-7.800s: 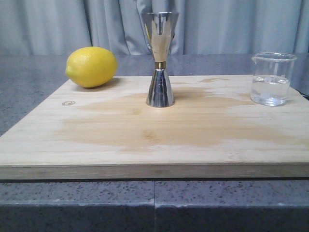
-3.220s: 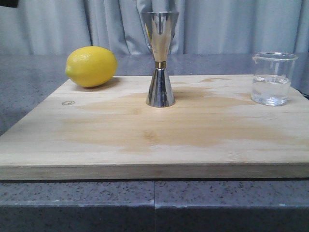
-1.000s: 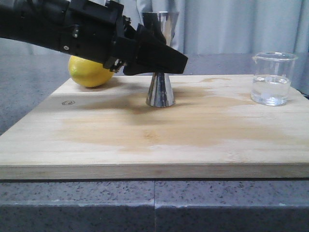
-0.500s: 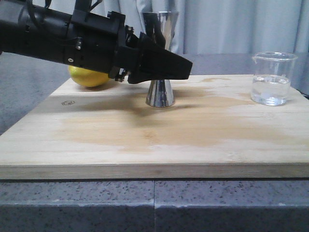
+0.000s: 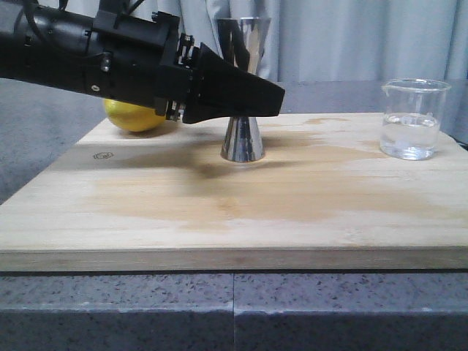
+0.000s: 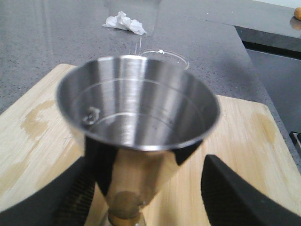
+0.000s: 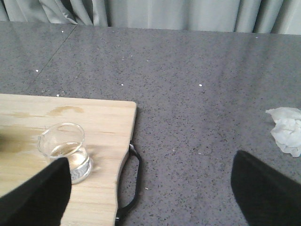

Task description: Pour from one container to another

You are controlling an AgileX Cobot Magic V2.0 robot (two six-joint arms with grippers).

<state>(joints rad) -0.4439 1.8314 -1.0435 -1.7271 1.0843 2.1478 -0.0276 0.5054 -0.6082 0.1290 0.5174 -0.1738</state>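
Observation:
The robot's right gripper will next move to the middle of the glass beaker's body (image 5: pixel 411 122) (image 7: pixel 70 155), between its rim and its bottom, and close there.
The steel jigger (image 5: pixel 243 139) stands upright in the middle of the wooden board (image 5: pixel 234 212); its waist is hidden behind my left arm. My left gripper (image 5: pixel 272 98) is open, with one finger on each side of the jigger's upper cup (image 6: pixel 136 108) and a gap on the right side. The glass beaker (image 5: pixel 413 121), holding clear liquid, stands at the board's right edge. My right gripper (image 7: pixel 150 197) is open above the table, with the beaker (image 7: pixel 66 153) just off its left finger (image 7: pixel 35 197). It does not show in the front view.
A lemon (image 5: pixel 131 117) lies at the board's back left, partly behind my left arm. The board has a black handle (image 7: pixel 132 183) on its right end. A crumpled tissue (image 7: pixel 286 129) lies on the grey table to the right.
My left arm came in from the left and put its open fingers round the jigger. In the last half second it rose slightly. Jigger, beaker and lemon have not moved.

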